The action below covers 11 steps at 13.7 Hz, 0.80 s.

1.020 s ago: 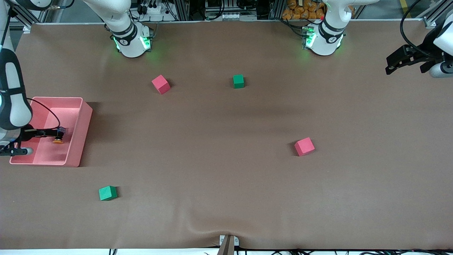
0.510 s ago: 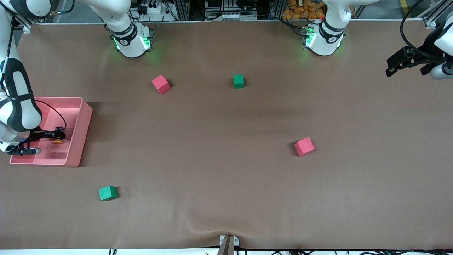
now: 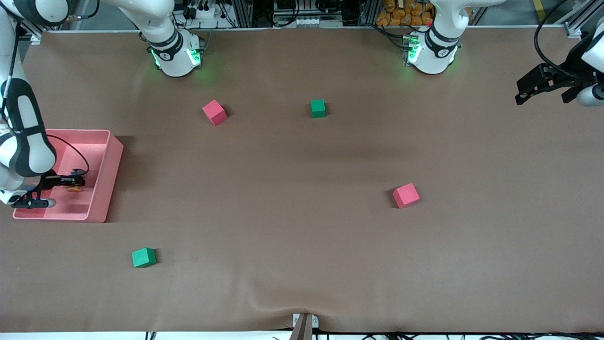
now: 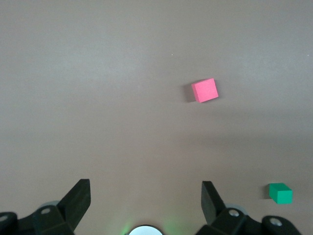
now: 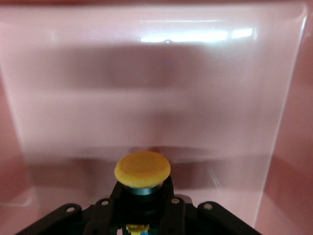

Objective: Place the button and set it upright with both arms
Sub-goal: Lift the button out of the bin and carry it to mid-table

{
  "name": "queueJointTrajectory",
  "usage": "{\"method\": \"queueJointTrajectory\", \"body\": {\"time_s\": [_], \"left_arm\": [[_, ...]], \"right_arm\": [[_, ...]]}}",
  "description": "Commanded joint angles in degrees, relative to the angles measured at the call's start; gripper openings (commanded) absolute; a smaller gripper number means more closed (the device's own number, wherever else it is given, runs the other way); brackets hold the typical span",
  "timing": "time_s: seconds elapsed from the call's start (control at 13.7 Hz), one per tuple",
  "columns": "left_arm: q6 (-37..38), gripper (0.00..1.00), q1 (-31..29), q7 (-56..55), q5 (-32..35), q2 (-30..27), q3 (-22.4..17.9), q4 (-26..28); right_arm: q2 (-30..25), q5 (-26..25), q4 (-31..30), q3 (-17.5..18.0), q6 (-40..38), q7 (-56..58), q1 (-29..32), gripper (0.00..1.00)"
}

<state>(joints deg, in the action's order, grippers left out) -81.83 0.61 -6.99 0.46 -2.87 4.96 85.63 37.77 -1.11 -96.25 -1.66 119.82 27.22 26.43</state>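
My right gripper will release the button, now inside the pink bin, so that it rests on the table point(image 3: 298, 183) between the pink bin and the farther red cube.
My right gripper point(image 3: 75, 183) is inside the pink bin point(image 3: 104, 189) at the right arm's end of the table, shut on the button point(image 3: 74, 188). In the right wrist view the button's round orange cap point(image 5: 142, 169) sticks out past the black fingers point(image 5: 113, 201), which clamp its dark body, with the bin's pink floor and wall around it. My left gripper point(image 3: 526, 89) hangs open and empty in the air over the left arm's end of the table; its fingertips point(image 4: 78, 196) stand wide apart in the left wrist view.
Two red cubes point(image 3: 214, 112) point(image 3: 406, 195) and two green cubes point(image 3: 318, 108) point(image 3: 143, 257) lie scattered on the brown table. One red cube point(image 4: 204, 90) and one green cube point(image 4: 280, 193) show in the left wrist view. A cable loops over the bin.
My right gripper has come down a little inside the bin and closed on the button. The left gripper has barely shifted.
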Motion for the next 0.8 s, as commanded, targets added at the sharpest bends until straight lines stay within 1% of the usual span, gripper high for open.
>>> {"method": "queueJointTrajectory", "body": {"time_s": [0.0, 0.15, 0.22, 0.36, 0.51, 0.58, 0.66, 0.73], "left_arm": [[-0.3, 1.0, -0.4, -0.3, -1.2, 0.1, 0.2, -0.5], [-1.1, 1.0, -0.2, -0.4, -1.4, 0.1, 0.2, -0.6], [-1.3, 1.0, -0.2, -0.4, -1.4, 0.1, 0.2, -0.6], [-1.3, 1.0, -0.3, -0.4, -1.4, 0.0, 0.2, -0.5], [-1.3, 1.0, -0.4, -0.4, -1.4, -0.1, 0.2, -0.5], [-1.2, 1.0, -0.4, -0.4, -1.4, -0.1, 0.2, -0.5], [-1.2, 1.0, -0.3, -0.4, -1.4, -0.1, 0.2, -0.4], [-1.2, 1.0, -0.3, -0.4, -1.4, -0.1, 0.2, -0.4]], "right_arm": [[-2.0, -0.3, 9.8, 0.6, -13.2, -0.2, -1.3, 0.0], [-3.1, -0.4, 15.3, 0.6, -22.3, -0.8, -3.0, 0.0], [-3.9, -0.6, 17.5, 0.7, -25.2, -2.9, -4.1, 0.0], [-6.4, -1.1, 20.4, 0.7, -31.8, -9.1, -9.3, 0.0], [-7.9, -0.3, 21.9, 1.0, -38.3, -16.6, -15.8, 0.0], [-8.0, 0.9, 22.4, 1.1, -39.8, -21.2, -19.6, 0.0], [-8.0, 5.4, 22.5, 1.0, -39.7, -24.1, -22.7, 0.0], [-7.9, 11.3, 22.6, 0.9, -38.8, -26.4, -25.5, 0.0]]}}
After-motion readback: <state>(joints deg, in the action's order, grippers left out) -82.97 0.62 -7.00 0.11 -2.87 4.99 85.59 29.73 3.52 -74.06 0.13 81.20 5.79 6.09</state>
